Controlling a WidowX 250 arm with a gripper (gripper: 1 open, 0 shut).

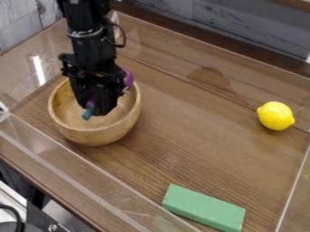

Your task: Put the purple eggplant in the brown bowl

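My gripper needs to let go of the purple eggplant on the middle of the brown bowl's bottom (101, 110), which lies just below my fingers.
The brown bowl (71, 130) stands at the left of the wooden table. My black gripper (94, 95) hangs straight down over the bowl's inside, shut on the purple eggplant (122, 82). A bit of purple shows at the gripper's right side, and the teal stem tip (87, 115) pokes out below the fingers, just above the bowl's floor. Most of the eggplant is hidden by the fingers.
A yellow lemon (276, 116) lies at the right. A green rectangular block (204, 207) sits near the front edge. Clear plastic walls (36, 68) ring the table.
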